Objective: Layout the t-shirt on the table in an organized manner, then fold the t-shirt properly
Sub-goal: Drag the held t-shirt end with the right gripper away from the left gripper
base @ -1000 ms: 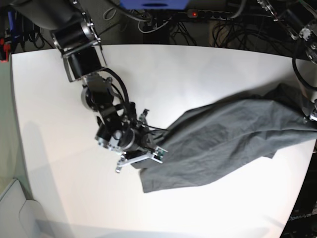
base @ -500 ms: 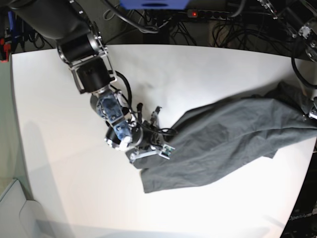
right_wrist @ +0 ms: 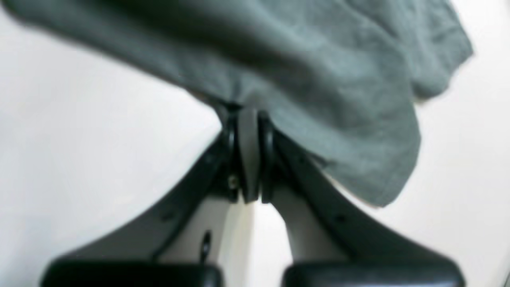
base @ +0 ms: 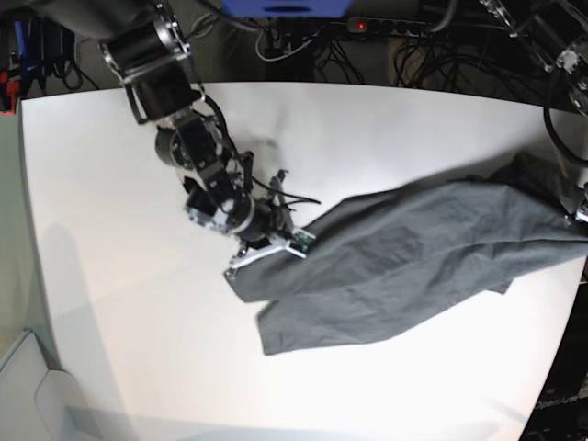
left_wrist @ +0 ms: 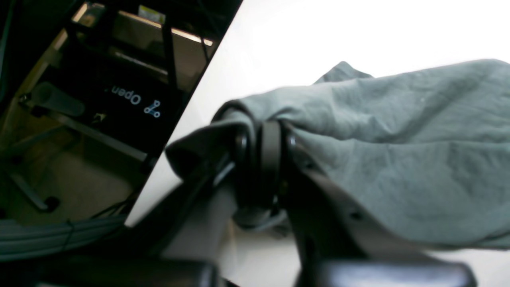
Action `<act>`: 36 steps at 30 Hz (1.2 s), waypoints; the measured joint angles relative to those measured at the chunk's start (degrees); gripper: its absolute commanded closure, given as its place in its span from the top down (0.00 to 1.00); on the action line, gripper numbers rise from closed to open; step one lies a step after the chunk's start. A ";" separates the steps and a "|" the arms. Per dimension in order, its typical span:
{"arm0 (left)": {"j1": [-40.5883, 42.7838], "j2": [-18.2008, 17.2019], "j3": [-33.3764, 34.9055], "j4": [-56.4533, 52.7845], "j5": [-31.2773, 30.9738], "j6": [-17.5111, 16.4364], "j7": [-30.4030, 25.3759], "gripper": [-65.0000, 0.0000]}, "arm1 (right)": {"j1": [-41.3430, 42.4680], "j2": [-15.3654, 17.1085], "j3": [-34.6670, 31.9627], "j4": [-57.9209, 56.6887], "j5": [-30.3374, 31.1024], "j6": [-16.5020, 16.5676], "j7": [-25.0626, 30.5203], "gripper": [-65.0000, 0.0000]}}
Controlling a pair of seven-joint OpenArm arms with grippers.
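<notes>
I'll release the t-shirt's edge with my right gripper above the table (base: 260,178), higher than I hold it now, at the end of the shirt farthest from my left gripper.
The dark grey t-shirt (base: 413,257) lies crumpled and stretched across the right half of the white table (base: 367,138). My right gripper (base: 237,267) is shut on the shirt's back-left edge. The right wrist view shows its jaws closed (right_wrist: 245,131) on the cloth (right_wrist: 338,79) just above the tabletop (right_wrist: 79,139). My left gripper (base: 581,216) is at the table's right edge. In the left wrist view it is shut (left_wrist: 263,147) on a bunched fold of the shirt (left_wrist: 398,139). No neck label shows.
The table's right edge (left_wrist: 191,107) runs close beside the left gripper, with a dark frame and floor (left_wrist: 79,119) below it. Cables and a power strip (base: 386,26) lie behind the table's back edge.
My right gripper has moved back and up the table with the shirt's edge, dragging that corner out to the left. The right arm has swung back. The left gripper has stayed put.
</notes>
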 measured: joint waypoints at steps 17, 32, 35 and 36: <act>-0.63 -0.02 0.15 0.26 -0.04 -0.17 -0.02 0.00 | -14.91 8.41 -10.27 34.34 -6.43 4.28 -9.33 0.00; -0.50 0.42 -0.07 0.39 -0.26 -0.20 -0.02 0.00 | -7.21 8.61 -4.50 27.43 -6.38 4.31 -20.63 0.49; -0.50 0.48 -0.04 0.42 -0.22 -0.17 -0.02 0.00 | -8.31 8.55 -4.61 27.41 -6.34 4.20 -20.04 0.57; -0.52 0.44 -0.04 0.42 -0.24 -0.20 -0.02 0.00 | -9.14 8.57 -4.68 27.43 -6.34 4.24 -20.22 0.57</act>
